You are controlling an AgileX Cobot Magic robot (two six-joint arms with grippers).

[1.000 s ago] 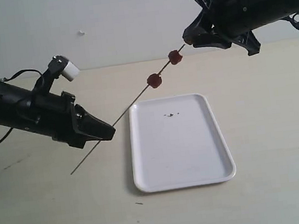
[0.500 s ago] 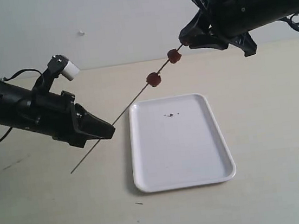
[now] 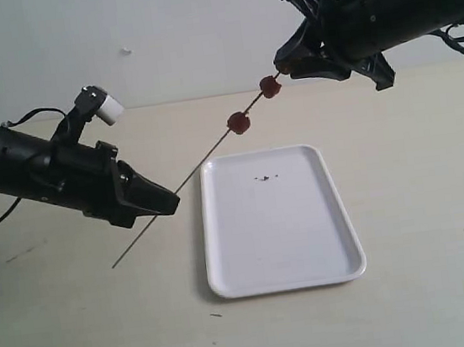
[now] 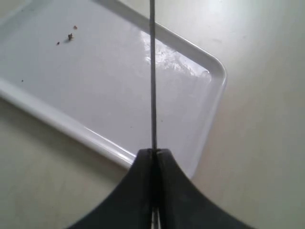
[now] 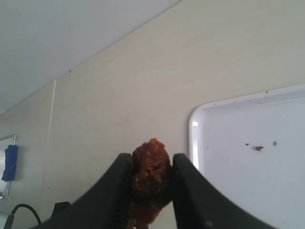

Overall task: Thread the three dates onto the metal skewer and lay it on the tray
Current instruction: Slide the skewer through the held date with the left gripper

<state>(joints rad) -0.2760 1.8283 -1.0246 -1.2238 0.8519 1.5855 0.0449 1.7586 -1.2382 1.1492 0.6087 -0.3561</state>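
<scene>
The robot's right gripper should release the third date on the skewer, snug [image 3: 260, 88] against the upper threaded date. The third date is now at the skewer's top end.
The thin metal skewer [image 3: 204, 153] slants up from lower left to upper right above the table. My left gripper [image 3: 166, 203] is shut on its lower part; in the left wrist view the skewer [image 4: 153, 76] comes straight out of the closed gripper [image 4: 154, 152]. Two dates [image 3: 239, 123] [image 3: 270, 87] sit threaded on the upper half. My right gripper [image 3: 284, 64] is at the skewer's top end, shut on the third date [image 5: 151, 171], which fills the gap in the gripper [image 5: 151, 164]. The white tray [image 3: 326, 247] lies flat below.
A few dark crumbs [image 3: 266, 178] lie on the tray's far half. The tray [image 4: 86, 81] shows under the skewer in the left wrist view, and the tray [image 5: 248, 167] shows beside the held date. A pale wall stands behind the beige table [image 3: 417, 159].
My right gripper has shifted slightly left at the skewer's top end with its date. The left gripper and the two threaded dates have barely moved.
</scene>
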